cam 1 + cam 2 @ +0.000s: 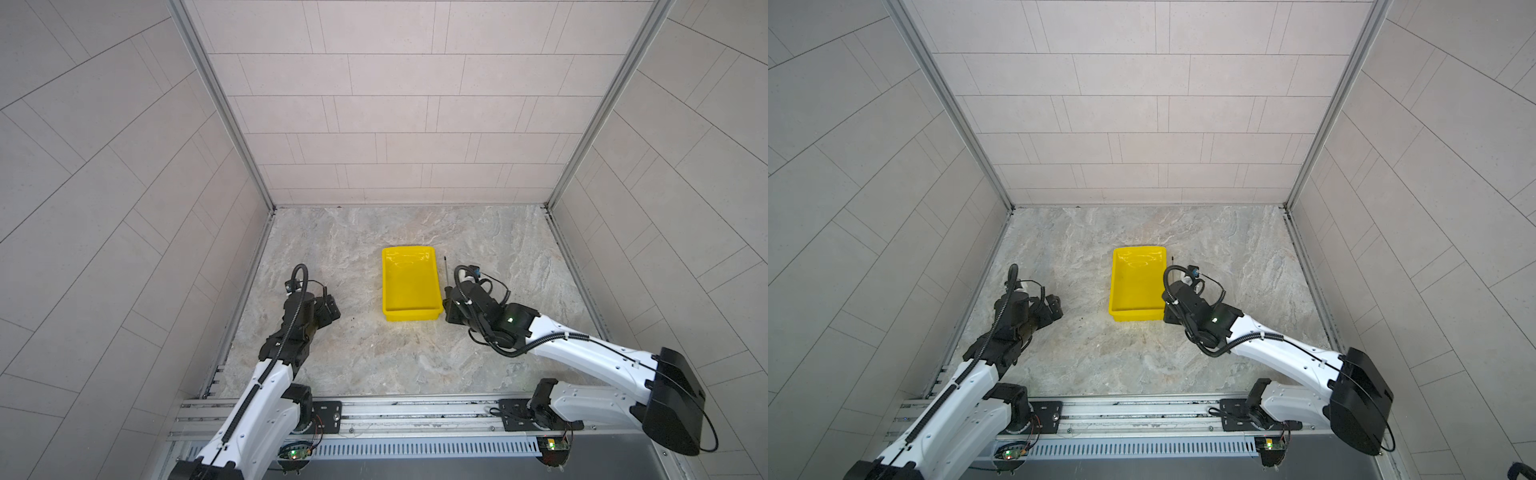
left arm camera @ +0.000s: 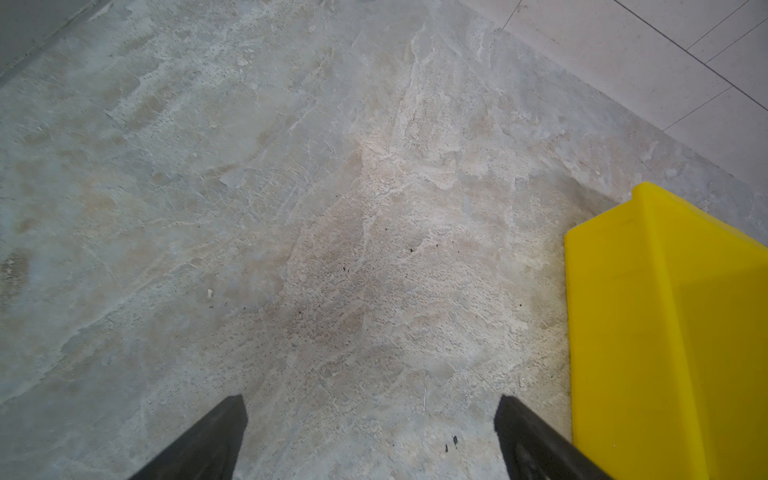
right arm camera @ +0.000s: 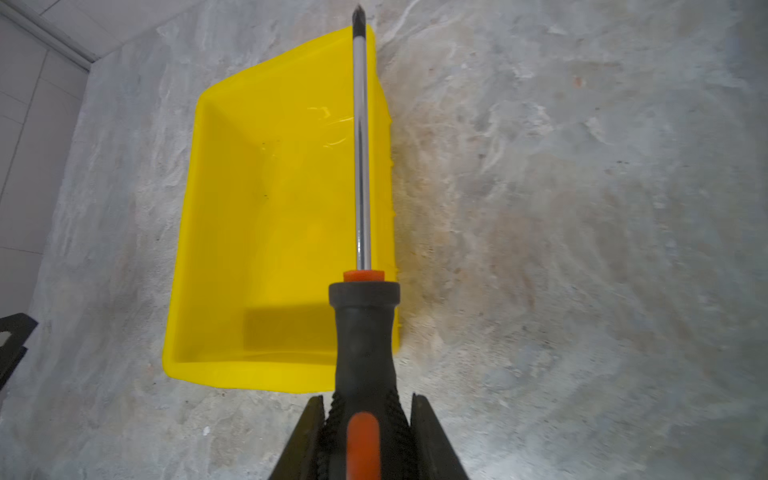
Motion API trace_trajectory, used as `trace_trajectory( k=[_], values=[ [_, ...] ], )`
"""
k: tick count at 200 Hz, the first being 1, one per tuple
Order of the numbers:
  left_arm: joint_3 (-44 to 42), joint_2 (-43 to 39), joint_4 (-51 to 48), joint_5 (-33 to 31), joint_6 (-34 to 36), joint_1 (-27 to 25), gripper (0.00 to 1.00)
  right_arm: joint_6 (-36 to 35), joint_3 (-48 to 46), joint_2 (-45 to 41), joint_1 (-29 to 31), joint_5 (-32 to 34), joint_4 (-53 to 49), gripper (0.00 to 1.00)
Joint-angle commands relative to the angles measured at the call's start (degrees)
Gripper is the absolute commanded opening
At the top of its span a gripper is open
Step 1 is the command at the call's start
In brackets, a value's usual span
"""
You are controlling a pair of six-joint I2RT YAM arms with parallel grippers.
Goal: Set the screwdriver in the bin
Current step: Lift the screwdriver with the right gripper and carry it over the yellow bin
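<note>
The screwdriver will go down on the bin's bottom along the side (image 1: 391, 290) (image 3: 260, 244) facing my left gripper, where I should set it with my right gripper.
The screwdriver (image 3: 363, 332) has a black handle with orange accents and a thin metal shaft. My right gripper (image 3: 368, 399) is shut on its handle. In both top views the screwdriver (image 1: 445, 272) (image 1: 1172, 262) is held along the right side of the bin, its shaft pointing at the back wall. The bin (image 1: 411, 315) (image 1: 1136, 316) is a shallow yellow tray at the middle of the stone table, and nothing lies in it. In the right wrist view the shaft lines up with the bin's (image 3: 249, 374) right rim. My left gripper (image 1: 332, 308) (image 2: 371, 405) stands open left of the bin (image 2: 665, 332), holding nothing.
Tiled walls (image 1: 395, 124) close in the table at the back and on both sides. A metal rail (image 1: 415, 409) carrying both arm bases runs along the front edge. Bare stone table (image 1: 365, 353) lies between the two arms in front of the bin.
</note>
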Motion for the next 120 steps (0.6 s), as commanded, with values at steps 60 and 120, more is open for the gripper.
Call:
trace_trajectory(
  k=[60, 120],
  values=[
    [1.0, -0.1, -0.1, -1.9, -0.5, 0.0, 1.00, 2.9, 15.1, 22.1, 1.9, -1.3, 8.5, 0.00],
    [0.7, -0.3, 0.4, -0.7, -0.4, -0.1, 1.00, 5.3, 17.1, 28.7, 1.9, -4.9, 10.0, 0.00]
  ],
)
